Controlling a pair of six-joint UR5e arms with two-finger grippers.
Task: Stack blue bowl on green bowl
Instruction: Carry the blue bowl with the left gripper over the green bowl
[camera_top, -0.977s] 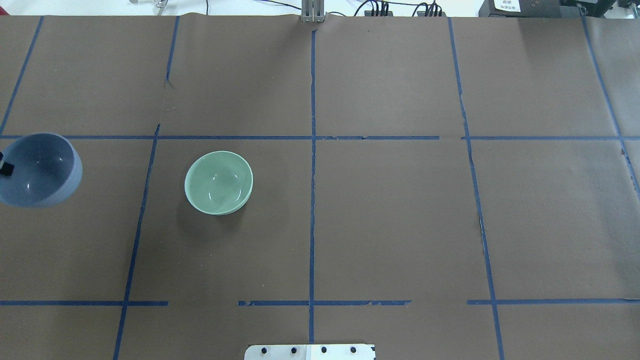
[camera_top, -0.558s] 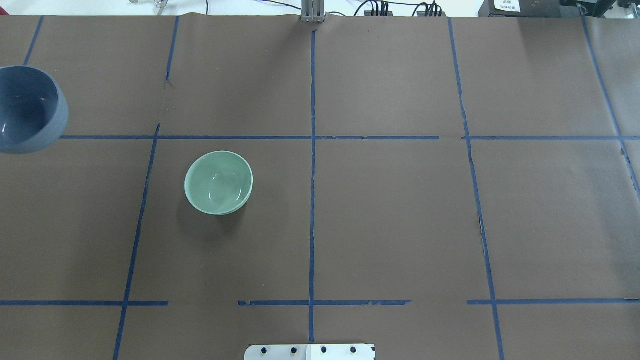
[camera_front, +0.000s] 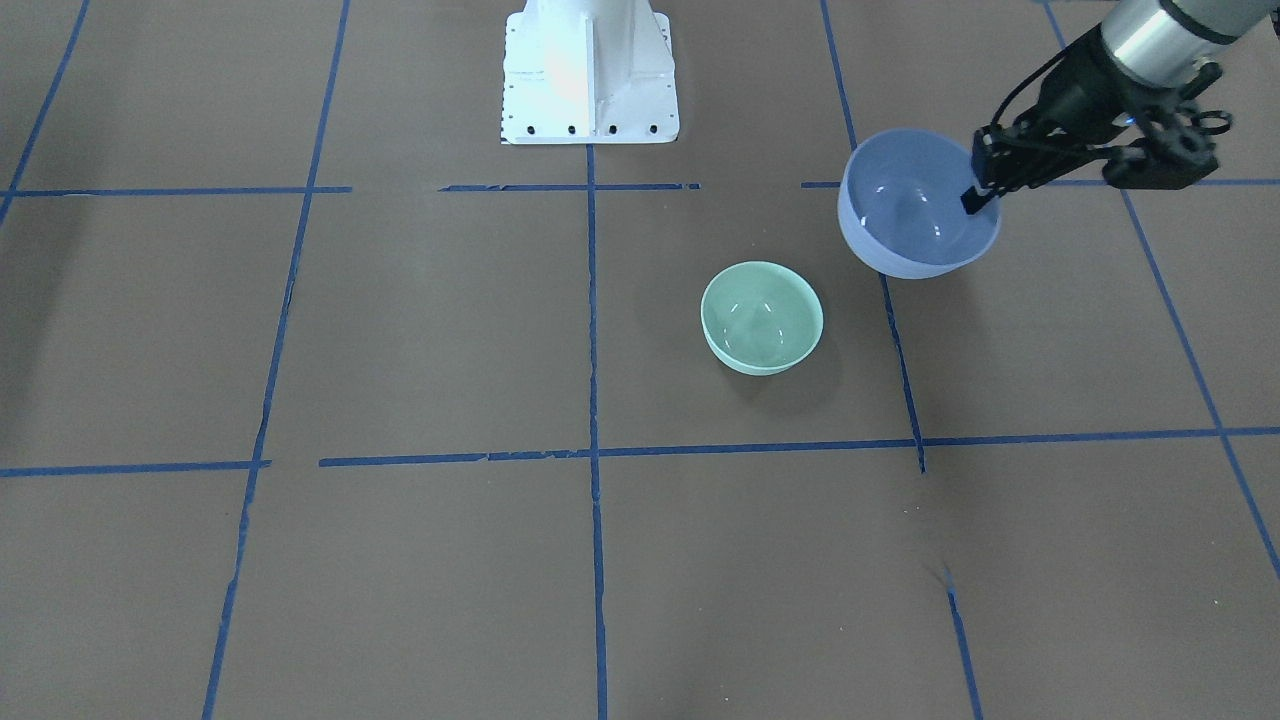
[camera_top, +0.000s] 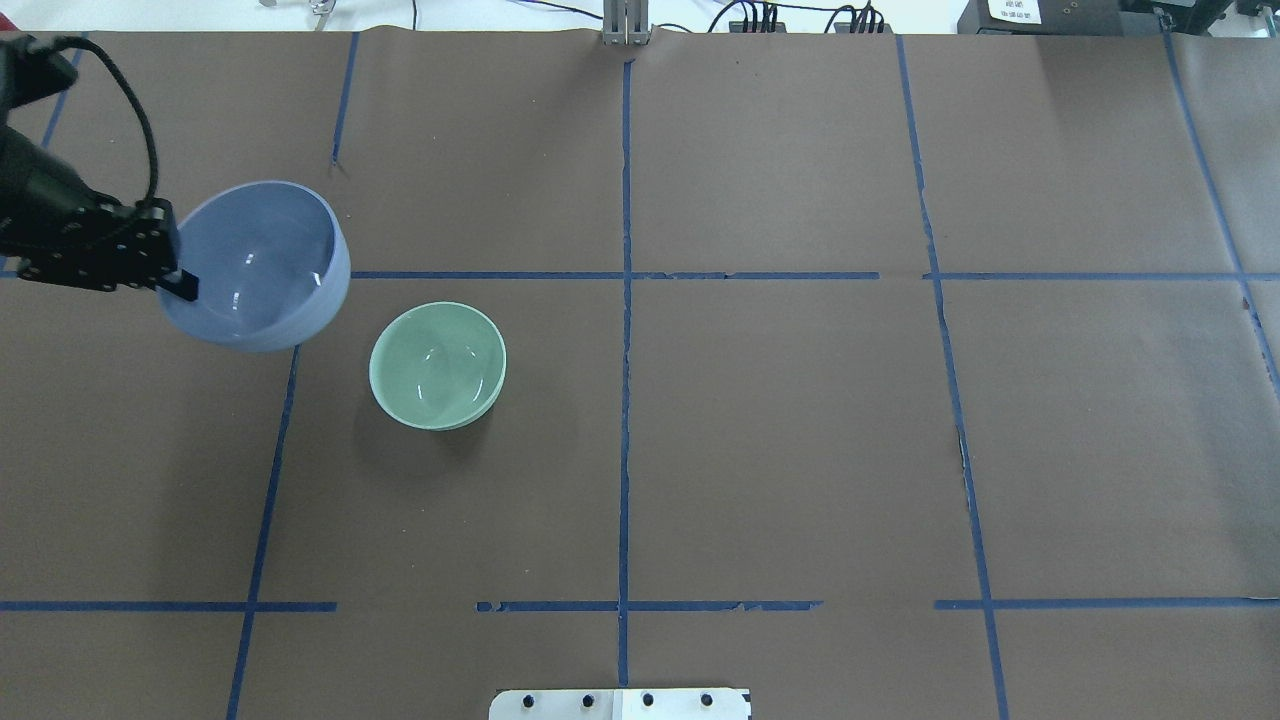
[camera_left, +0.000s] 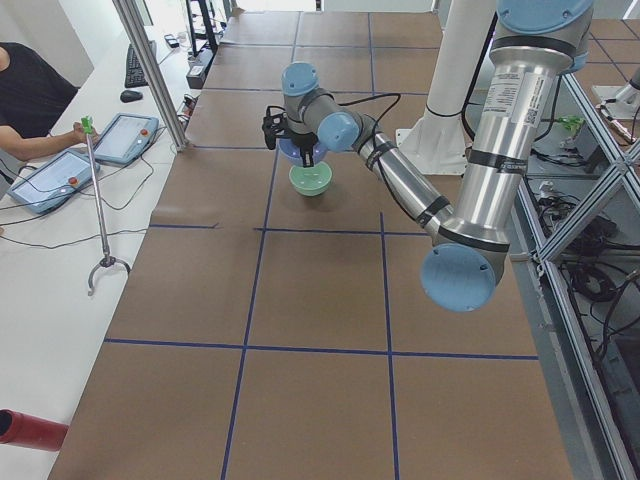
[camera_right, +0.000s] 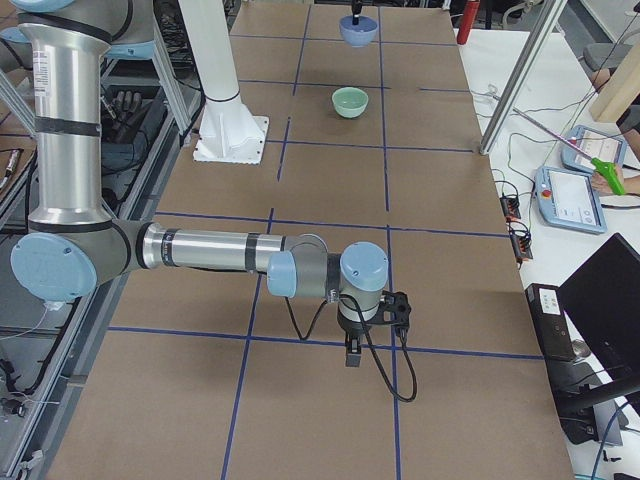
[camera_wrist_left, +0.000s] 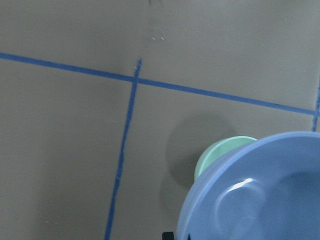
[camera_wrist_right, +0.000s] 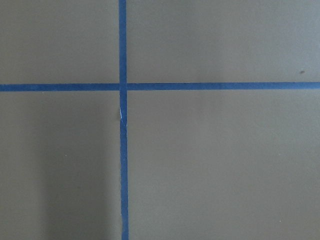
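Note:
The blue bowl will leave my left gripper inside the open top of the green bowl (camera_front: 775, 293).
The blue bowl (camera_top: 262, 268) hangs tilted above the table, held by its rim. My left gripper (camera_top: 183, 283) is shut on that rim, one finger inside the bowl; it also shows in the front view (camera_front: 975, 196). The green bowl (camera_top: 437, 365) sits upright on the brown table, to the right of and nearer than the blue bowl. In the front view the blue bowl (camera_front: 915, 205) is up and to the right of the green bowl (camera_front: 762, 317). The left wrist view shows the blue bowl (camera_wrist_left: 255, 190) partly covering the green bowl (camera_wrist_left: 220, 150). My right gripper (camera_right: 352, 356) hovers far away; I cannot tell its state.
The brown table cover carries a grid of blue tape lines (camera_top: 625, 300). The robot's base plate (camera_front: 590, 100) stands at the near middle edge. A post (camera_left: 150, 70) and operators' tablets (camera_left: 120, 135) lie beyond the far table edge.
The blue bowl has moved from the table's left edge to the right, closer to the green bowl, and the left gripper has come into the overhead view. The green bowl has not moved.

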